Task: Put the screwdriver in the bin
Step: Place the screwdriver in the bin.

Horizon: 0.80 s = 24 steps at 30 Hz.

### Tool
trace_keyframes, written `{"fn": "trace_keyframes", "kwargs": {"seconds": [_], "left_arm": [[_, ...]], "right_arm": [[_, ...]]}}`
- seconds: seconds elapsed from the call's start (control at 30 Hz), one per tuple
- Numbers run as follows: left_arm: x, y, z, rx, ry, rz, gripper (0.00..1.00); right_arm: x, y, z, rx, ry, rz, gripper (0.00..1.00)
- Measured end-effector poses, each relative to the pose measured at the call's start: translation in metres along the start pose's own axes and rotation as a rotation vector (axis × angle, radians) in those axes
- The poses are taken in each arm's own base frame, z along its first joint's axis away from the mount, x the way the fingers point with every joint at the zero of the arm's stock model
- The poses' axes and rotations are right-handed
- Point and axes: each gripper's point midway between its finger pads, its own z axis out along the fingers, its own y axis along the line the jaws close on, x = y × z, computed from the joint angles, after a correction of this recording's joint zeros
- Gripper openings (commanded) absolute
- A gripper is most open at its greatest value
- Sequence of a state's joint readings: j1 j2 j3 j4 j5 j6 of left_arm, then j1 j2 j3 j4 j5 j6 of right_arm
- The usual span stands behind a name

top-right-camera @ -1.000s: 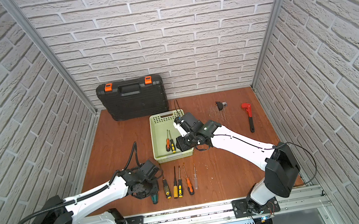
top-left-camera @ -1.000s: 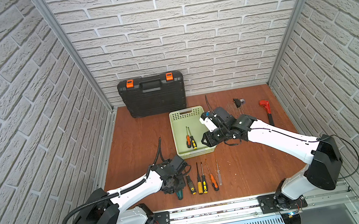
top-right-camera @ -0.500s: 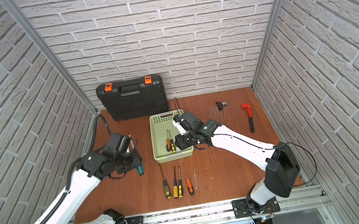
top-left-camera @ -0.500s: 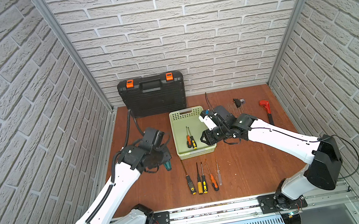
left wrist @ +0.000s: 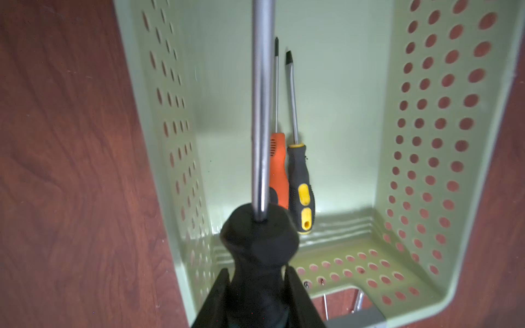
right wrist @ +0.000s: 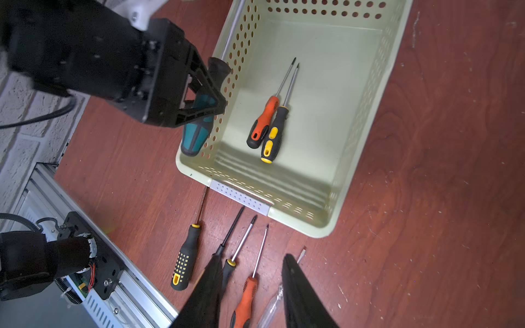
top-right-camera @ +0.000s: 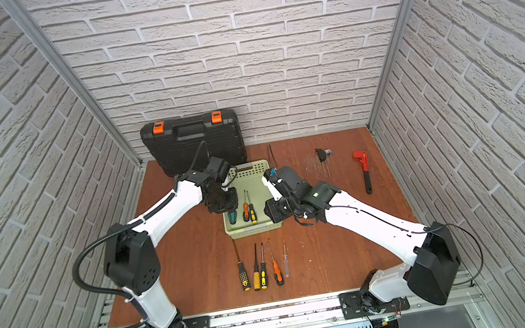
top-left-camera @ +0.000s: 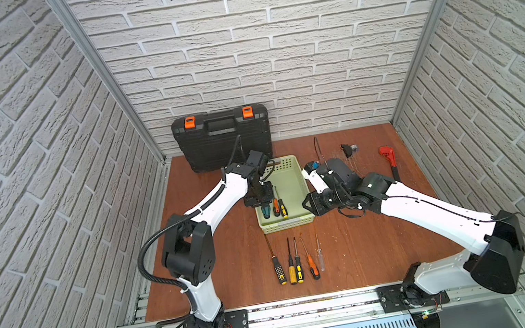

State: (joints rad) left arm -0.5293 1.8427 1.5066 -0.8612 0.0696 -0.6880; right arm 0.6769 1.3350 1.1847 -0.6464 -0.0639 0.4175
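The robot's left gripper will let go of the teal and black screwdriver on the bin's bottom beside the orange-handled screwdriver (top-left-camera: 267, 199) (left wrist: 240, 123). The teal and black one is now held above the bin's bottom.
My left gripper (top-left-camera: 259, 197) (left wrist: 257, 272) is shut on a screwdriver (right wrist: 199, 133) with a teal and black handle and a long steel shaft (left wrist: 261, 113). It holds it above the left wall of the pale green bin (top-left-camera: 287, 225) (left wrist: 440, 142), the shaft running along that wall. On the bin's floor (right wrist: 312, 85) lie an orange-handled screwdriver (right wrist: 264, 119) and a yellow and black one (right wrist: 274, 136). My right gripper (top-left-camera: 311, 204) (right wrist: 252, 264) stands open and empty beside the bin's right wall, above the table.
Several more screwdrivers (top-left-camera: 298, 267) lie in a row in front of the bin. A black toolcase (top-left-camera: 222, 139) leans on the back wall. A red wrench (top-left-camera: 390, 159) and a small black part (top-left-camera: 347, 150) lie at the back right.
My left arm lifted the teal screwdriver from the row at the table's front and swung it back and right to the bin's left wall. The right arm moved a little to the right, away from the bin.
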Motion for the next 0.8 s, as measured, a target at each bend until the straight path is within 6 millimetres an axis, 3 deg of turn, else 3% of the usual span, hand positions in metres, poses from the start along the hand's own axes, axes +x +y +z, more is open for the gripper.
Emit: {"fn": "trace_keyframes", "kwargs": {"seconds": [0.37, 0.6, 0.8], "left_arm": [[-0.009, 0.000, 0.047, -0.006, 0.034, -0.016, 0.13], [-0.010, 0.000, 0.065, 0.000, 0.042, -0.026, 0.15], [-0.009, 0.001, 0.072, -0.002, 0.045, -0.034, 0.26]], "right_arm": [[0.003, -0.007, -0.008, 0.031, -0.006, 0.018, 0.38], [0.021, -0.014, -0.002, 0.051, 0.040, 0.034, 0.38], [0.036, -0.016, 0.000, 0.053, 0.065, 0.050, 0.38]]}}
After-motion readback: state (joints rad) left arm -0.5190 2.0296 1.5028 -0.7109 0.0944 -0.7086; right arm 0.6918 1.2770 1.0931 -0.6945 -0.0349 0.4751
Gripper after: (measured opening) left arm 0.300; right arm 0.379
